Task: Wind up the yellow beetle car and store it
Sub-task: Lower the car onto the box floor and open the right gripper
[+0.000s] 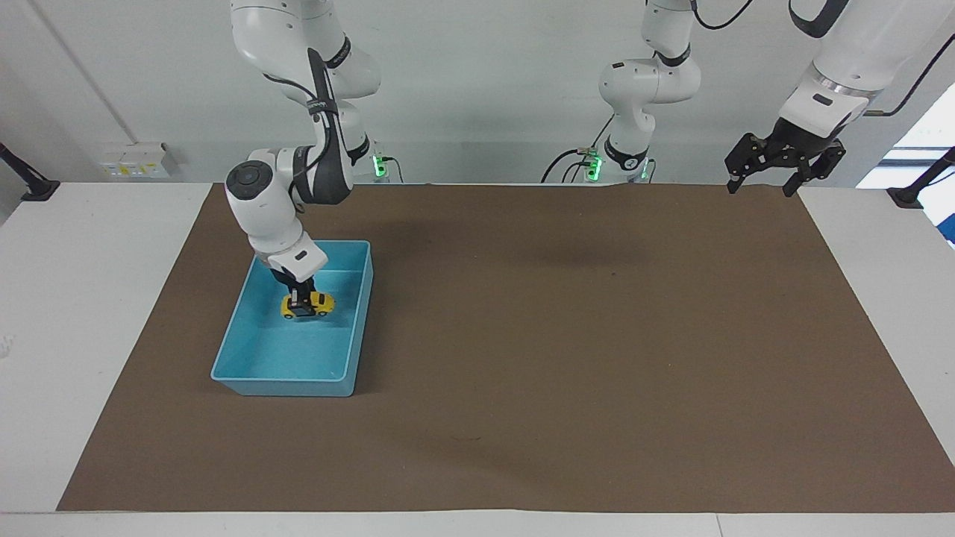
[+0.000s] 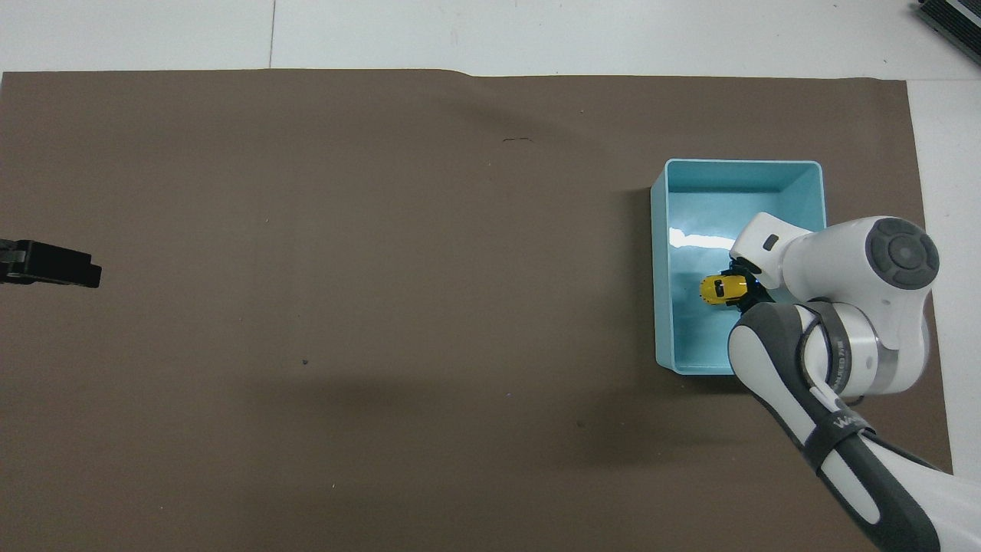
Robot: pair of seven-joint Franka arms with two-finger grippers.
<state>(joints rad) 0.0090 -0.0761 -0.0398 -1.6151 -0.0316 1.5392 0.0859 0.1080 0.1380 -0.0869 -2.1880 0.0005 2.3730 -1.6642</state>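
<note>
Next, my right gripper lets go of the yellow beetle car on the bottom of the blue bin, next to the bright reflection (image 2: pixel 726 285).
The yellow beetle car (image 1: pixel 309 305) (image 2: pixel 720 289) is inside the blue bin (image 1: pixel 283 383) (image 2: pixel 659 268), low down near its floor. My right gripper (image 1: pixel 301 301) (image 2: pixel 740 290) reaches down into the bin from above and is shut on the car. I cannot tell whether the wheels touch the floor. The bin stands on the brown mat toward the right arm's end of the table. My left gripper (image 1: pixel 768 181) (image 2: pixel 77 268) waits open in the air over the mat's edge at the left arm's end, holding nothing.
A brown mat (image 1: pixel 567 335) covers most of the white table (image 1: pixel 82 313). Apart from the bin, nothing else stands on it. The bin's walls surround the right gripper closely on the side nearer the robots.
</note>
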